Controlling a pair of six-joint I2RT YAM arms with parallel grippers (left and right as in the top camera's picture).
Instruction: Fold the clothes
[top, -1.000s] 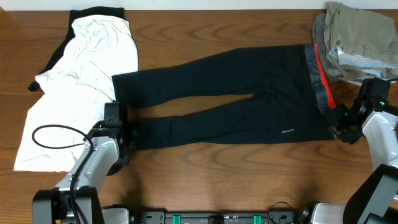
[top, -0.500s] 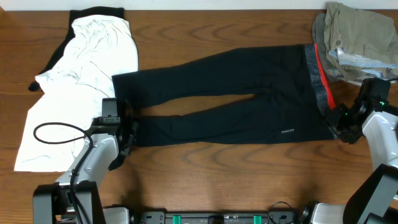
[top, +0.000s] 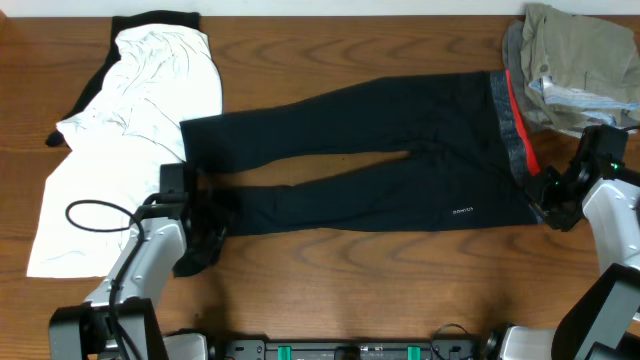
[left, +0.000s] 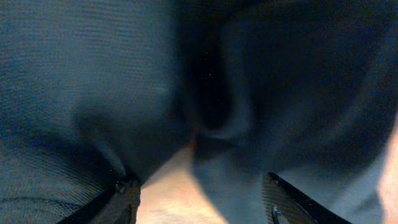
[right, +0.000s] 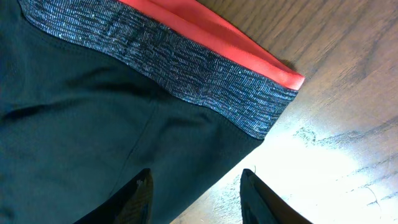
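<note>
The cuff end of the near leg is bunched and bent toward the front edge, so the robot's left gripper, already open, needs to lift clear and grab the leg at the bend (left: 196, 137).
The black pants (top: 380, 150) lie flat across the table, with the grey, red-edged waistband (top: 510, 120) at the right and both leg ends at the left. A small white logo (top: 461, 211) shows near the hip. My left gripper (top: 210, 228) sits at the cuff of the near leg. In the left wrist view its jaws (left: 205, 202) stand apart over dark bunched fabric (left: 93, 93) and a strip of wood. My right gripper (top: 548, 200) is at the waistband's near corner. In the right wrist view it (right: 199, 199) is open, one finger over the black cloth, the other over bare wood, below the waistband (right: 186, 62).
A large white garment (top: 130, 130) lies at the left, close to my left arm, with a black cable loop (top: 95, 215) over it. A khaki-beige pile (top: 575, 60) sits at the back right, just behind my right arm. The table's front edge runs near both arm bases.
My left gripper has shifted slightly right at the near leg's cuff, and the cuff has bunched and drawn rightward. The right arm has stayed put.
</note>
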